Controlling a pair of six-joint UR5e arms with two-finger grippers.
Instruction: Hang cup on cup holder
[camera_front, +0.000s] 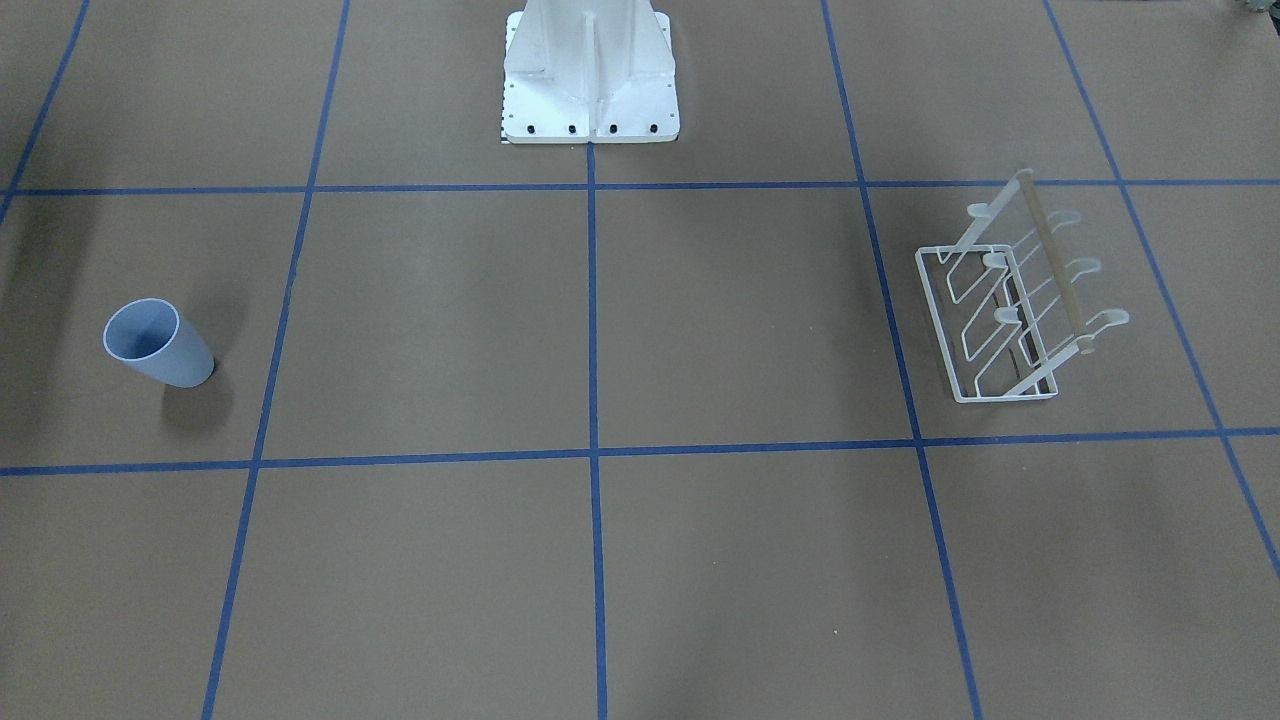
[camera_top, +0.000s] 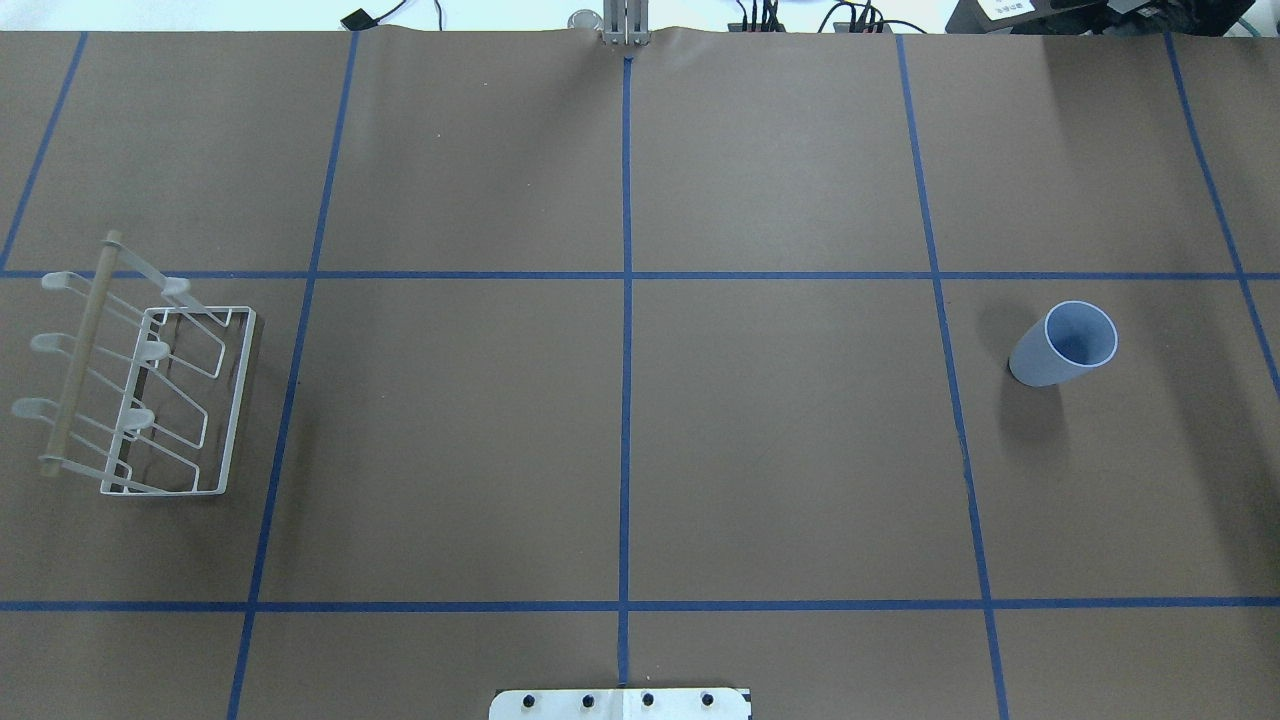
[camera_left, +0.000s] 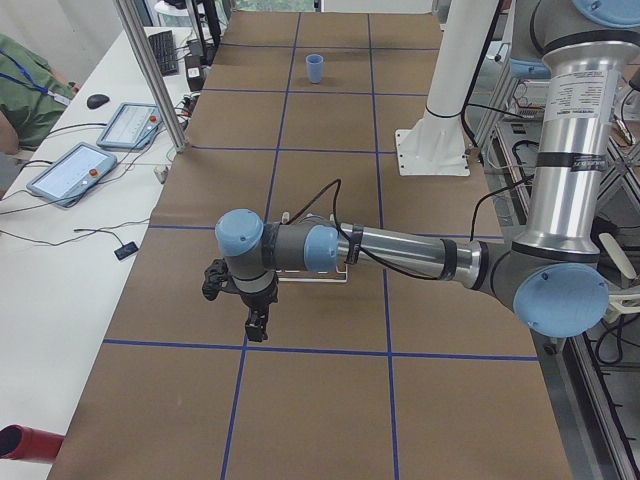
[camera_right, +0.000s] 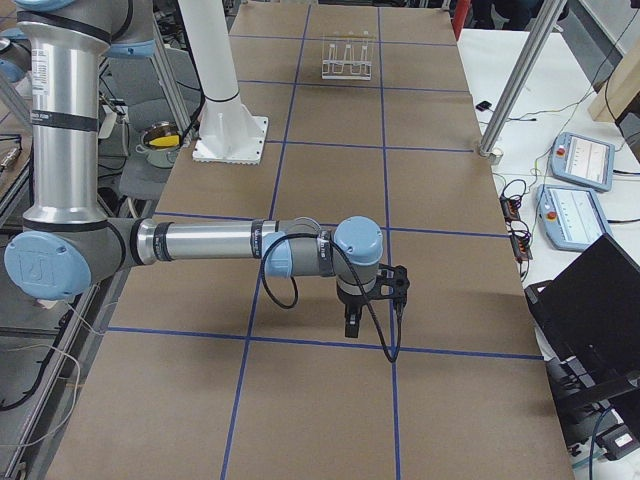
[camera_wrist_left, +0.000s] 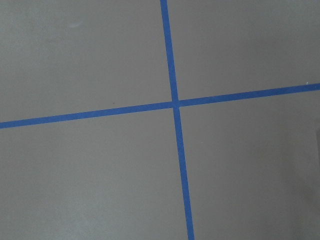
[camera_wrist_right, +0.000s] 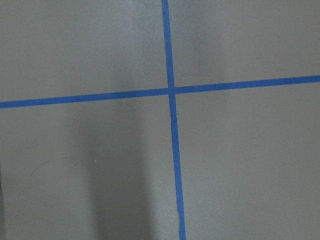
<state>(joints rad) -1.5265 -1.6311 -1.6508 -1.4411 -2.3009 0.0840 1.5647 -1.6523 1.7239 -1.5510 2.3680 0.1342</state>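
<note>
The light blue cup has a side farthest from the white wire cup holder. My right gripper needs to close there on the rim of the light blue cup (camera_front: 106, 337).
The light blue cup (camera_front: 158, 343) stands upright, rim up, on the table's right side in the overhead view (camera_top: 1065, 345). It is small and far in the exterior left view (camera_left: 314, 68). The white wire cup holder (camera_front: 939, 330) with its pale wooden rod (camera_top: 81, 355) stands on the table's left side (camera_top: 236, 400), and far off in the exterior right view (camera_right: 347, 57). Its prongs are bare. My left gripper (camera_left: 255, 328) and right gripper (camera_right: 351, 325) show only in the side views, pointing down above the table. I cannot tell whether they are open or shut.
The large white pedestal (camera_front: 590, 70) stands at the robot's side of the table's middle. Blue tape lines (camera_top: 626, 400) divide the brown table. Both wrist views show only brown table and crossing tape lines. Tablets (camera_left: 70, 170) and cables lie on the side desks.
</note>
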